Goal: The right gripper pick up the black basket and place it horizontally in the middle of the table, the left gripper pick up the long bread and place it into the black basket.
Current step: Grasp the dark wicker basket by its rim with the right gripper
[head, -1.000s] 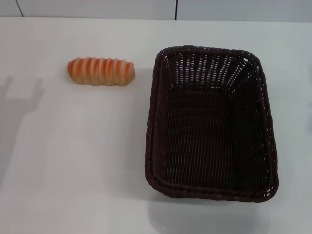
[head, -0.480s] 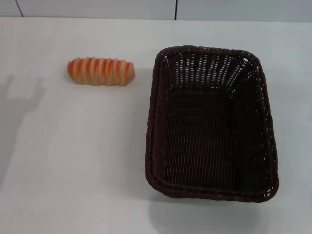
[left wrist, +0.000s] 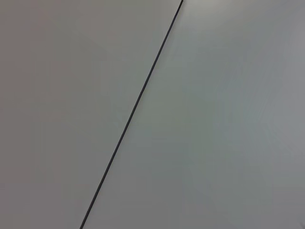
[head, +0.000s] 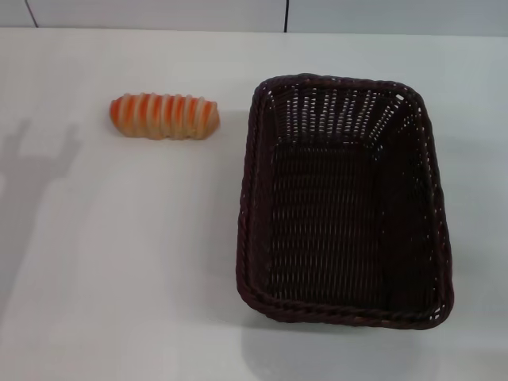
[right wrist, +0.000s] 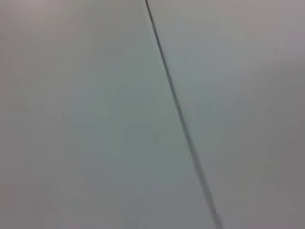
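Observation:
I need to close my right gripper on the black basket's rim (head: 432, 176), near the middle of its long side farther from the long bread.
The black basket (head: 344, 200) stands on the white table (head: 127, 254) at the right of the head view, its long side running away from me, and it is empty. The long bread (head: 164, 116) lies crosswise on the table at the far left, apart from the basket. Neither gripper shows in any view. Only a gripper-shaped shadow (head: 36, 163) falls on the table at the left edge. Both wrist views show only a plain grey-white surface with a thin dark seam (left wrist: 133, 114).
The table's far edge meets a pale wall with dark seams (head: 286, 16). Bare tabletop lies between the bread and the basket and in front of the bread.
The gripper shadow at the left edge of the table has shifted a little to the right. The bread and the basket have not moved.

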`<state>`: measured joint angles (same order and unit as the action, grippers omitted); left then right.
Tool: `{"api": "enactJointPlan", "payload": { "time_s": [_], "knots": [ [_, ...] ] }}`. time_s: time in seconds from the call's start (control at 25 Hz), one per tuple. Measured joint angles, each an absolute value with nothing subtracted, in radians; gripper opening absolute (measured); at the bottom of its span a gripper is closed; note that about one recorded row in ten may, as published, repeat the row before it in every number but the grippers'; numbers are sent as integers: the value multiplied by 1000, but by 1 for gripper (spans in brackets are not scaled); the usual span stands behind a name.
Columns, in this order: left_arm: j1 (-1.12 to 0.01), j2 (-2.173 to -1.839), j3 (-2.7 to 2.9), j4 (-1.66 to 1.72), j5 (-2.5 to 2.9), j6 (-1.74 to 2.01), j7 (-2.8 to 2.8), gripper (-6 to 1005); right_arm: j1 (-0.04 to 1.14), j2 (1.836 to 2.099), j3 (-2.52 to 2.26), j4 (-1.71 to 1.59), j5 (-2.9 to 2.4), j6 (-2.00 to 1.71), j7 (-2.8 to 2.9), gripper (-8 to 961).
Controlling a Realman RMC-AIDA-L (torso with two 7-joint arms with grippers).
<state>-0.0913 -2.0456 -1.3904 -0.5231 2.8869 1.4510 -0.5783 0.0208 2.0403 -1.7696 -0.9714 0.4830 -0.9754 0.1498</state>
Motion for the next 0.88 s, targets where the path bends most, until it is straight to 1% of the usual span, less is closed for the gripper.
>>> {"api": "enactJointPlan", "payload": {
  "time_s": [0.04,0.08,0.12,0.16,0.2,0.24,0.28,0.32,0.36,0.4,0.48,0.52,0.56,0.6,0.72,0.76,0.84,0.88],
  "knots": [
    [-89,-2046,-1388,-527,2887,1451,-578,860,12,2031,-1758,-997,443,-924,192,718],
    [-89,-2046,-1388,-527,2887,1451,-578,860,12,2031,-1758,-997,443,-924,192,718],
    [-86,-2046,-1385,-531,2887,1450,-578,860,0,2021,-1747,-1040,401,-854,224,718],
    [-86,-2047,-1384,-531,2887,1450,-578,860,-15,2019,-1734,-1099,367,-765,234,718],
    [-85,-2049,-1381,-532,2887,1450,-578,860,-47,2030,-1702,-1224,292,-593,226,718],
    [-84,-2050,-1381,-532,2887,1450,-578,860,-61,2044,-1686,-1280,249,-515,220,718],
    [-84,-2050,-1381,-532,2887,1450,-578,860,-61,2044,-1686,-1280,249,-515,220,718],
    [-84,-2053,-1380,-532,2887,1450,-578,860,-84,2071,-1658,-1408,159,-340,213,718],
    [-84,-2054,-1379,-532,2887,1450,-578,860,-93,2080,-1654,-1519,111,-178,211,718],
    [-84,-2054,-1377,-532,2887,1450,-578,860,-93,2080,-1654,-1519,111,-178,211,718],
    [-84,-2055,-1373,-532,2887,1451,-587,860,-82,2077,-1662,-1670,98,114,209,718],
    [-84,-2055,-1373,-532,2887,1451,-587,860,-82,2077,-1662,-1670,98,114,209,719],
    [-84,-2055,-1373,-533,2887,1451,-592,860,-72,2079,-1663,-1744,97,271,208,719],
    [-84,-2055,-1373,-533,2887,1451,-592,860,-72,2079,-1663,-1744,97,271,208,719],
    [-84,-2052,-1380,-535,2887,1451,-604,860,-59,2080,-1675,-1856,102,487,208,719],
    [-84,-2052,-1380,-535,2887,1451,-604,860,-59,2080,-1675,-1856,102,487,208,719],
    [-84,-2045,-1391,-535,2887,1451,-622,860,-53,2081,-1690,-1960,111,677,221,719],
    [-84,-2045,-1391,-535,2887,1451,-622,860,-53,2081,-1690,-1960,111,677,221,718]
  ]
}}
